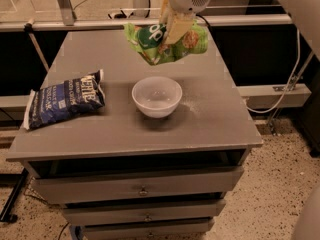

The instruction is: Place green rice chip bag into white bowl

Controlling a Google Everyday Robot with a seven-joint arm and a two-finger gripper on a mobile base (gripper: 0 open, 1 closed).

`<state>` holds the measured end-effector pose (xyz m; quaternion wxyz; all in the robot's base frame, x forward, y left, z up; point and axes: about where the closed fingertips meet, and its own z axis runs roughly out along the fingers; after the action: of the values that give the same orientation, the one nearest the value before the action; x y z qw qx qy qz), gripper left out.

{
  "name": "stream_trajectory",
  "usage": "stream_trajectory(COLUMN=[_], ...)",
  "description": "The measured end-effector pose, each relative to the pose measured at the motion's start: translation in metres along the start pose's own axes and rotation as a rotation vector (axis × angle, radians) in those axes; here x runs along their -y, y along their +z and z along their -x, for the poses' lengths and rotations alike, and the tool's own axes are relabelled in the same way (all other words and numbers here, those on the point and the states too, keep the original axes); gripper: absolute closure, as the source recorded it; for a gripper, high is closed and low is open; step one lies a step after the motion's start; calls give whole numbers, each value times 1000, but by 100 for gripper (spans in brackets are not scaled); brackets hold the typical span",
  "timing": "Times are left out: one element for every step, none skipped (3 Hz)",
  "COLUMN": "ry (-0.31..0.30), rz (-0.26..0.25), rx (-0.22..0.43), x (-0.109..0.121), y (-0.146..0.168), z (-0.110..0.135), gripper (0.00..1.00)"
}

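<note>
My gripper has the green rice chip bag. It will let go of it across the open rim of the white bowl (154, 81).
My gripper (172, 28) is shut on the green rice chip bag (150, 45) and holds it in the air above the back half of the grey cabinet top. The crinkly bag hangs from the fingers, its lower edge just behind and above the white bowl (156, 95). The bowl stands upright near the middle of the top and nothing shows inside it. The gripper's pale fingers (176, 24) cover the middle of the bag.
A dark blue chip bag (65, 99) lies flat on the left side of the grey cabinet top (215, 119). Drawers sit below the front edge. A metal rail (250, 20) and cables run behind the cabinet.
</note>
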<state>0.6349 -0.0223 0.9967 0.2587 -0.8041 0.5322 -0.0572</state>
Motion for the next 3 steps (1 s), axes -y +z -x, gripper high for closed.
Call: stream_trajectory(ry=[-73,-107,-105], rz=[49,90,129], rx=[-12,-20,-27], x=[-16,-29,-47], y=[-7,-9,-8], z=[31,46,53], gripper=[100,100,100])
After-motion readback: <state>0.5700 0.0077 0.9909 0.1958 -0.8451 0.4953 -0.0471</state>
